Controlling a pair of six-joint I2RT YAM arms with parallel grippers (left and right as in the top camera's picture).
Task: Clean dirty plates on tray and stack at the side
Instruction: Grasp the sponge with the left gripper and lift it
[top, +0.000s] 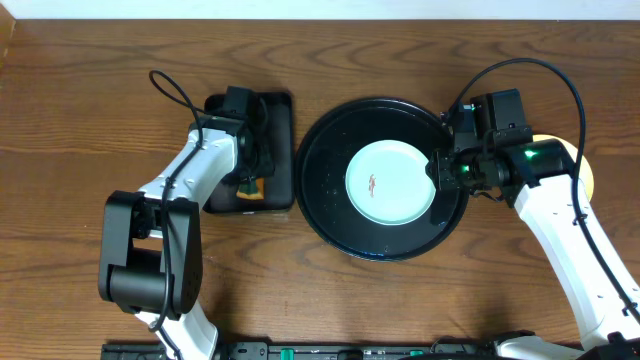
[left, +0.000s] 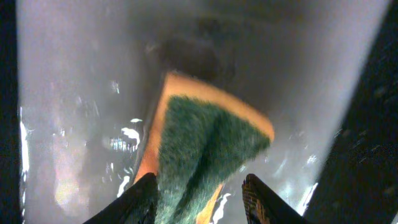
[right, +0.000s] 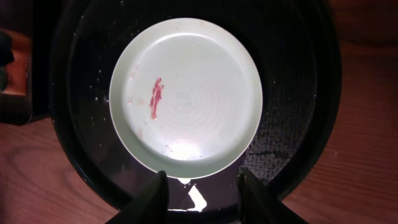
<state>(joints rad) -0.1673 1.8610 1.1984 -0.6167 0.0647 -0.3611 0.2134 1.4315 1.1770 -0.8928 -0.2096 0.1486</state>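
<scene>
I need to close my right gripper on the mint plate's rim (top: 433, 174) (right: 259, 81), on the side toward the yellow plate, to keep it steady for the sponge.
One pale mint plate (top: 392, 182) with a reddish smear (right: 155, 98) lies flat in the middle of the round black tray (top: 325, 160). My right gripper (top: 437, 170) hovers at the plate's right edge. In the right wrist view this gripper (right: 203, 193) is open, and the plate's (right: 186, 93) rim sits just beyond its fingertips with nothing between them. My left gripper (top: 250, 170) is over the rectangular tray. In the left wrist view its jaws (left: 202, 199) stand open around a green-and-orange sponge (left: 199, 143); the left finger touches it and the right one is apart from it.
The small rectangular black tray (top: 280, 150) with a wet surface lies left of the round tray. A pale yellow plate (top: 586, 172) lies on the table at the far right, partly hidden under my right arm. Both arms' bases stand at the near edge.
</scene>
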